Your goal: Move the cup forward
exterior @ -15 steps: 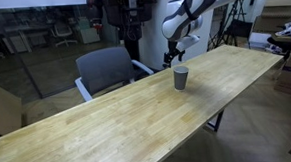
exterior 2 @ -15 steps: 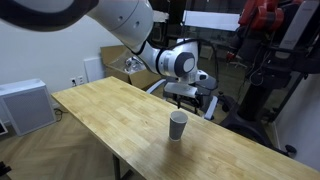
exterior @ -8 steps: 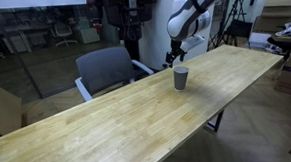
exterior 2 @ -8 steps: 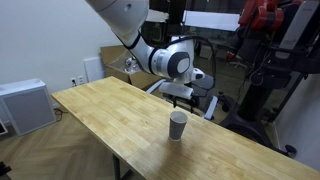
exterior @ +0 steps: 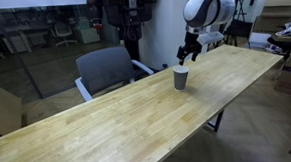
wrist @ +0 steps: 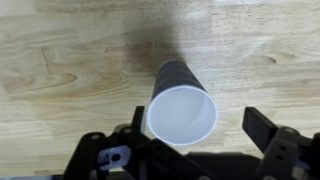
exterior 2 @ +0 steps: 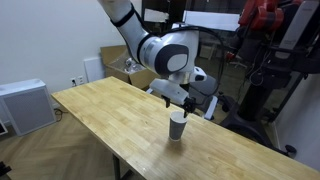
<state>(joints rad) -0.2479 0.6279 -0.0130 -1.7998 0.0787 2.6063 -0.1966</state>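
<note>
The cup's rim (exterior: 186,68) (wrist: 149,117) will be pinched by my gripper as it closes on the side that faces the far end of the wooden table.
A small grey cup (exterior: 180,78) with a lighter rim stands upright on the long wooden table (exterior: 118,122). It also shows in an exterior view (exterior 2: 178,126) and in the wrist view (wrist: 182,105). My gripper (exterior: 188,56) hangs open just above the cup, a little off to one side; it also shows in an exterior view (exterior 2: 181,104). In the wrist view the gripper (wrist: 195,128) has its fingers spread, with the cup's rim between them and closer to one finger. Nothing is held.
A grey office chair (exterior: 109,69) stands behind the table. A white cabinet (exterior 2: 25,104) and a cardboard box (exterior: 1,109) sit on the floor beside it. Other robot gear (exterior 2: 265,40) stands behind the table's far end.
My arm has swung over the table and the gripper has come from beside the cup to just above it. The cup has not moved.
</note>
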